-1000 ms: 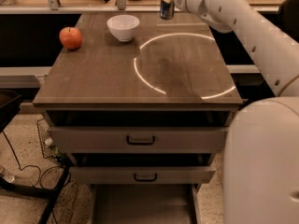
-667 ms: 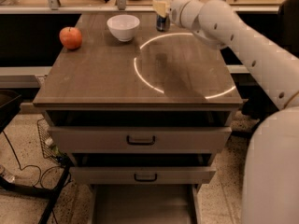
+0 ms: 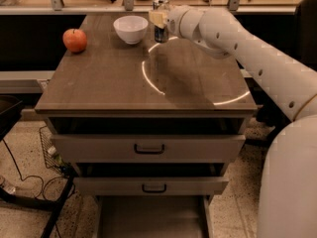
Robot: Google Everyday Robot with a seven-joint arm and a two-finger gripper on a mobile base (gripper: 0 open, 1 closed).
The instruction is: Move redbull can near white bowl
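My gripper is going to set the redbull can down next to the white bowl, at the back edge of the bright ring (image 3: 169, 44).
The redbull can (image 3: 160, 29) stands upright near the back of the wooden table, just right of the white bowl (image 3: 131, 29). My gripper (image 3: 159, 19) comes in from the right on the white arm and is shut on the can around its upper half. The can's base is at or just above the tabletop; I cannot tell whether it touches. A small gap separates the can from the bowl's rim.
A red apple (image 3: 75, 40) sits at the back left of the table (image 3: 99, 83). A bright ring of reflected light lies on the right half. Three drawers (image 3: 148, 148) sit under the top. A counter with metal posts runs behind.
The arm has carried the can left and down, from the back right of the table to a spot beside the bowl.
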